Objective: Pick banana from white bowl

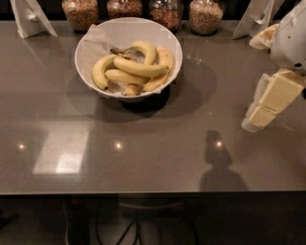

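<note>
Next, I close my gripper on the end [157, 70] nearest my arm of the long banana that is lying across the pile in the white bowl.
The white bowl [122, 29], lined with crinkled white paper, stands at the back left-centre of the dark grey table [143, 158]. Several yellow bananas [138, 69] lie piled in it, curved and overlapping. My gripper [260, 117] hangs at the right edge of the view on a white and cream arm [287, 43]. It points down and to the left over the table, well to the right of the bowl and apart from it. It holds nothing that I can see.
Several glass jars [165, 12] of grains and nuts line the back edge behind the bowl. White folded stands sit at the back left [31, 16] and back right [258, 16]. The table's front edge [143, 192] runs across the lower view.
</note>
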